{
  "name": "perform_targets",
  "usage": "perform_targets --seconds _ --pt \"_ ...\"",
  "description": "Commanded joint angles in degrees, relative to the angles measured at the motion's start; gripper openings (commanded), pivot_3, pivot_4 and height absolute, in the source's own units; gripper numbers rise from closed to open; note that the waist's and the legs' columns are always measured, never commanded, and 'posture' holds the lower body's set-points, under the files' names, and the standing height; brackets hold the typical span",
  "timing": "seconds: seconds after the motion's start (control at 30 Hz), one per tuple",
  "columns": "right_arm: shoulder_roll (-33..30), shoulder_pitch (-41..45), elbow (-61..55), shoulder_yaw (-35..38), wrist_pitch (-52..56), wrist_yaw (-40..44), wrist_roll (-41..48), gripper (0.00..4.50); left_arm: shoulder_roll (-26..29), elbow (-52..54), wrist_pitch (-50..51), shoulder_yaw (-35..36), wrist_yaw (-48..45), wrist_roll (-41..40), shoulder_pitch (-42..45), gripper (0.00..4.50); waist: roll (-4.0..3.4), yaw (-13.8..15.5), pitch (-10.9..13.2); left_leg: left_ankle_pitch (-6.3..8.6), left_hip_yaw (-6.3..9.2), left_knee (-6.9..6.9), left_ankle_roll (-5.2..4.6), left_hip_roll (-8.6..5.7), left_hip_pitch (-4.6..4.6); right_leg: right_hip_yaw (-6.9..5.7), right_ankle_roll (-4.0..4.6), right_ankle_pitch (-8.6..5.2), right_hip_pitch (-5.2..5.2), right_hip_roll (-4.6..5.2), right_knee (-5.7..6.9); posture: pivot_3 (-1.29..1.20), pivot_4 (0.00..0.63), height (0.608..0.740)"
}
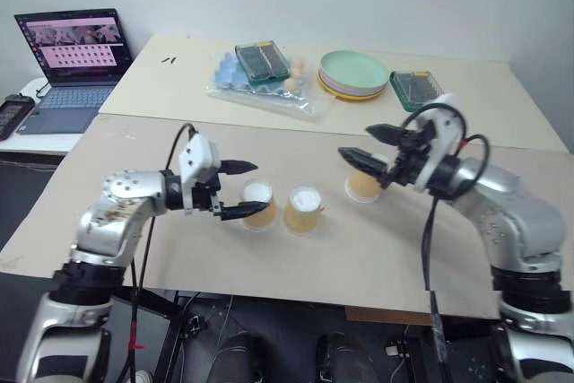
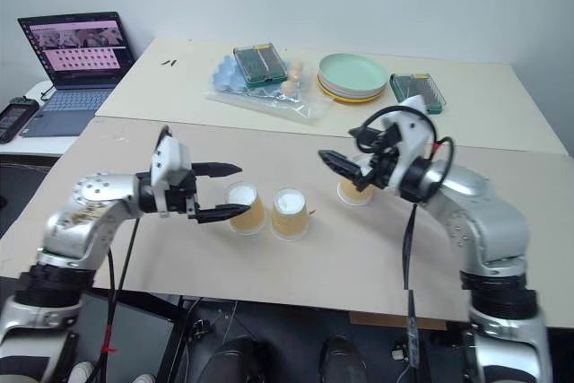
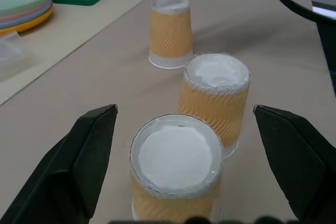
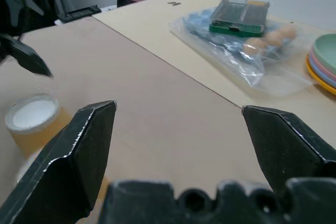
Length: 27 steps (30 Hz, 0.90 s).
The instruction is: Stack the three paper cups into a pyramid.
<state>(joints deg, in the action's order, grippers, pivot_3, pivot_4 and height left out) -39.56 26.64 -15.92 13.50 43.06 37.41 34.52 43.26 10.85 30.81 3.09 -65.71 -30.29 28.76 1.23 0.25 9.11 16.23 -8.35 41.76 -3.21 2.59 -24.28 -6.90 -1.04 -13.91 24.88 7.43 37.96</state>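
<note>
I will close my right gripper around the upper sides of the paper cup (image 1: 366, 177) standing apart from the pair, just under its white top.
Three tan paper cups stand upside down on the brown table. Two are side by side in the middle, the left cup (image 1: 258, 205) and the middle cup (image 1: 302, 211). The third cup (image 1: 363, 186) stands apart to the right. My left gripper (image 1: 248, 189) is open, its fingers spread beside and slightly above the left cup (image 3: 176, 166), not touching it. My right gripper (image 1: 355, 143) is open and empty, hovering just above and behind the third cup. In the right wrist view its fingers (image 4: 79, 145) frame bare table. No cup rests on another.
On the far cream table lie stacked green and yellow plates (image 1: 353, 73), a plastic bag with an egg tray (image 1: 269, 87) and two green boxes (image 1: 415, 87). A laptop (image 1: 73, 60) sits at the far left. The table's front edge runs close below the cups.
</note>
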Motion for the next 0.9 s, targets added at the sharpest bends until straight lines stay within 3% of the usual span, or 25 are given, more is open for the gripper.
perform_targets --seconds 0.03,0.13,0.23,0.47,0.9 --pt "-8.1 -7.6 0.7 10.7 0.7 5.1 1.1 4.50 4.8 8.2 9.2 8.3 0.7 -10.2 -1.4 4.43 0.00 0.2 0.0 0.00 0.00 -0.02 0.00 0.00 0.00 -0.01 -0.01 0.00 0.00 0.00 0.00 0.00 0.150 0.706" --pt "-12.2 -14.5 0.7 10.9 0.0 8.9 0.0 4.50 5.8 11.2 11.8 10.3 3.0 -12.5 -3.4 4.43 -0.01 0.4 0.0 0.00 0.02 -0.07 0.00 0.00 0.06 0.00 -0.04 -0.02 -0.09 0.00 -0.07 0.00 0.150 0.706" --pt "-11.2 -15.3 2.3 6.4 -1.2 7.7 -2.3 4.50 6.0 12.9 12.7 10.9 4.6 -13.5 -4.9 4.43 -0.03 -0.3 0.0 0.02 0.01 -0.09 0.00 0.05 0.62 0.04 -0.06 -0.04 -0.66 -0.02 -0.35 0.00 0.150 0.706" --pt "-4.7 -7.9 11.2 -6.0 -5.5 4.6 -10.5 4.50 6.2 14.4 13.7 10.6 7.5 -15.1 -4.1 4.43 -0.12 -1.1 0.1 0.02 -0.08 -0.11 0.04 0.06 0.91 0.39 -0.01 -0.01 -0.63 -0.02 0.00 0.00 0.150 0.706" --pt "3.3 6.4 20.5 -11.3 -9.4 4.9 -14.3 4.50 6.3 14.0 12.7 10.1 9.7 -15.2 -3.5 4.43 -0.16 -0.7 0.1 0.01 -0.10 -0.12 0.05 0.00 0.69 0.28 -0.04 -0.03 -0.56 -0.01 -0.22 0.00 0.150 0.706"
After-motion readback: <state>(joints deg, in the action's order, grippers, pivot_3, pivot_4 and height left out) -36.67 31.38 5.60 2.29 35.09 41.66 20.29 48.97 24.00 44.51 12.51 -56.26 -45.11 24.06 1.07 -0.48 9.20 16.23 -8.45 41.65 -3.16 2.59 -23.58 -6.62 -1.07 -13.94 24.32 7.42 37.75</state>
